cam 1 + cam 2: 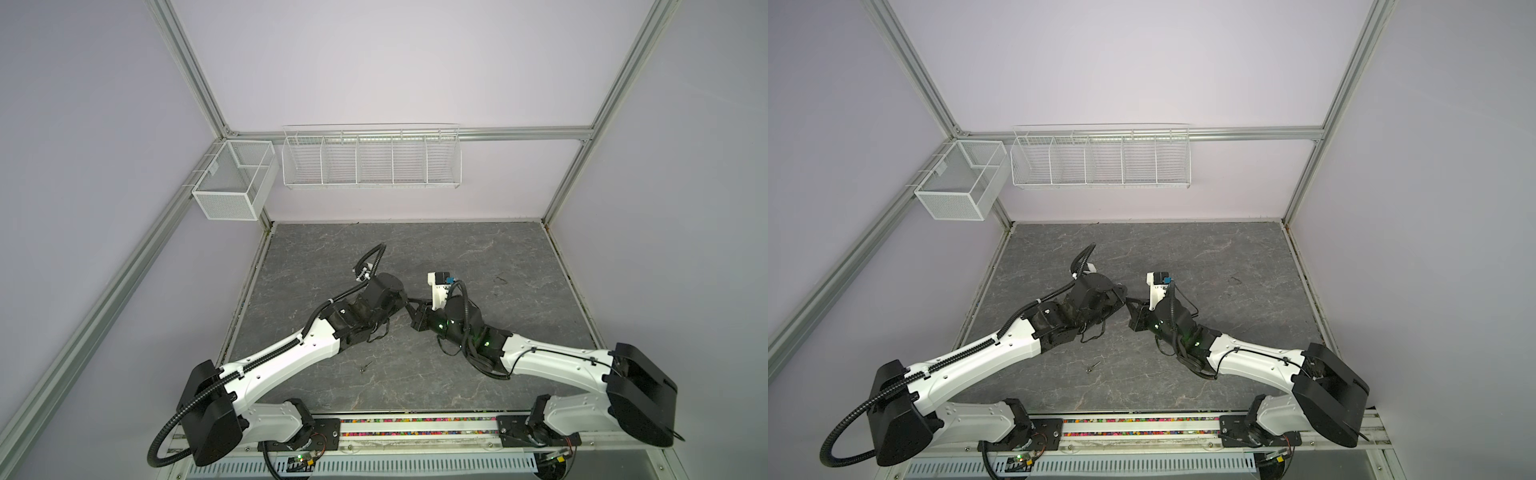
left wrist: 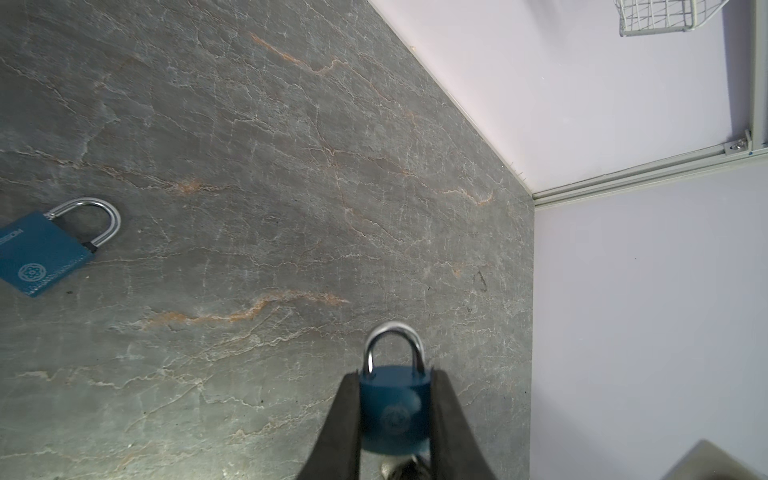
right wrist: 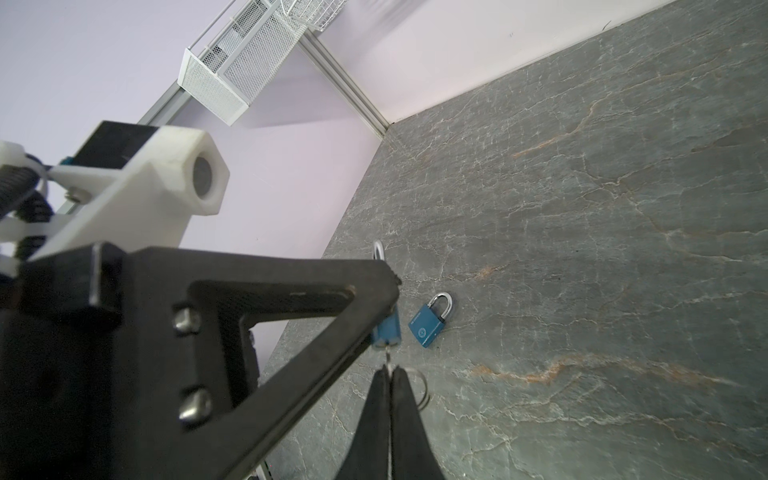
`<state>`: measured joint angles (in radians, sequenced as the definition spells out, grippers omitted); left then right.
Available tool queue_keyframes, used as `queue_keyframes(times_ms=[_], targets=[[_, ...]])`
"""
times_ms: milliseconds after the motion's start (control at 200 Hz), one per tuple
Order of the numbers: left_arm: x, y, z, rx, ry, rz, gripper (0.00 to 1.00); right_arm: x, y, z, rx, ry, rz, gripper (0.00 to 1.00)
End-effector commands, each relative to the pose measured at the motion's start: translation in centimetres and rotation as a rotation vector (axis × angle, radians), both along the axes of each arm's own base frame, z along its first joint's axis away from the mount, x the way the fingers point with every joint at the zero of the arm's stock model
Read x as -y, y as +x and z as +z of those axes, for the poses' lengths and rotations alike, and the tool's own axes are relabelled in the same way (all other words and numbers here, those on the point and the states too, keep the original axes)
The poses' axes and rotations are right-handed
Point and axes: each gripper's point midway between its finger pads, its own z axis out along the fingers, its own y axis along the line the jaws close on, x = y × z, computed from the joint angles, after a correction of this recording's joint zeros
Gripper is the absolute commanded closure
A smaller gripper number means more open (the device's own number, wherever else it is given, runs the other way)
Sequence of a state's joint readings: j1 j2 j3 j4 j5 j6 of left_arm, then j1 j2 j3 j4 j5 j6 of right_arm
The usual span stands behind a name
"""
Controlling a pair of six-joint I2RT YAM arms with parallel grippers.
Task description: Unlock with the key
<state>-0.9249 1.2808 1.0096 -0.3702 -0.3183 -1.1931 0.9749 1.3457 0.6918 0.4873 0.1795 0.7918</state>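
The key sticks out from the bottom of the held padlock, so my right gripper should open and take the key closer to the padlock [image 3: 389, 357] before turning it.
My left gripper [image 2: 394, 374] is shut on the body of a blue padlock [image 2: 392, 411] and holds it off the grey table [image 2: 249, 166]. Its silver shackle [image 2: 392, 345] sticks out past the fingertips. My right gripper [image 3: 390, 370] is shut on a small metal key [image 3: 388, 358], whose tip is in the bottom of the held padlock [image 3: 386, 330]. A key ring [image 3: 422, 386] hangs beside the right fingers. In both top views the two grippers meet at mid-table, left gripper [image 1: 406, 300] against right gripper [image 1: 415, 309], and the padlock is hidden between them.
Another blue padlock [image 3: 428, 328] lies flat on the table just beyond the held one [image 2: 39, 253]. A small metal piece [image 1: 365, 366] lies near the front. A mesh basket [image 1: 232, 183] hangs on the left wall and a wire rack [image 1: 370, 158] on the back wall.
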Motion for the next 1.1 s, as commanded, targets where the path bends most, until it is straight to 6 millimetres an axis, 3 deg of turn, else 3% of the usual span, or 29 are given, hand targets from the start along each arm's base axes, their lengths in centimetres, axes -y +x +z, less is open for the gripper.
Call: queue_keyframes(times_ms=[0, 500, 645, 1095], targets=[[1.9, -1.3, 1.4, 0.003, -0.058, -0.079, 1.00, -0.1, 0.4, 2.6, 0.059, 0.049, 0.000, 0.93], [-1.0, 0.4, 2.3, 0.064, -0.011, 0.014, 1.00, 1.2, -1.1, 1.9, 0.032, 0.015, 0.012, 0.80], [-1.3, 0.6, 2.4, 0.070, -0.005, 0.028, 1.00, 1.3, -1.2, 2.4, -0.013, 0.074, 0.006, 0.73], [-1.4, 0.8, 2.5, 0.077, -0.004, 0.039, 1.00, 0.1, -0.4, 2.8, -0.087, 0.162, 0.032, 0.73]])
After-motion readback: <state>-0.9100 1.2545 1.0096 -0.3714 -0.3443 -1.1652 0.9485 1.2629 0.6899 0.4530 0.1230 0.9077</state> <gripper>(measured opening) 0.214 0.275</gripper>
